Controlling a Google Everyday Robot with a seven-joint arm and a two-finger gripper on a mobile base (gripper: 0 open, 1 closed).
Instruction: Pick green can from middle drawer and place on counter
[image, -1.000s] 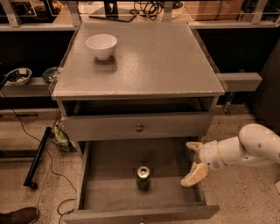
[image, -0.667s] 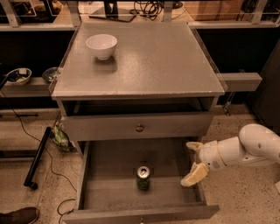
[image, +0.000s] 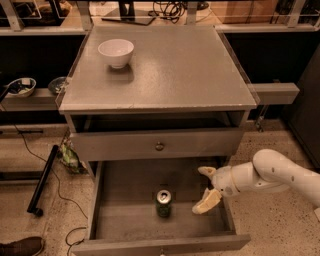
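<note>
Next, my gripper goes to the upper part of the green can (image: 164, 200) in the open middle drawer and closes there.
The green can (image: 163, 203) stands upright on the floor of the open middle drawer (image: 125, 192), near its middle toward the front. My gripper (image: 206, 187) is over the drawer's right part, to the right of the can and apart from it, with its two pale fingers spread open and nothing between them. The white arm reaches in from the right. The counter (image: 170, 70) is the grey cabinet top above.
A white bowl (image: 116, 52) sits on the counter's back left. A closed drawer front with a brass knob (image: 159, 146) lies above the open drawer. Grey side shelves (image: 272, 92) flank the cabinet; bowls rest on the left shelf. A black pole and cables lie on the floor left.
The gripper has shifted slightly left and lower, toward the can. The can and drawer have not moved.
</note>
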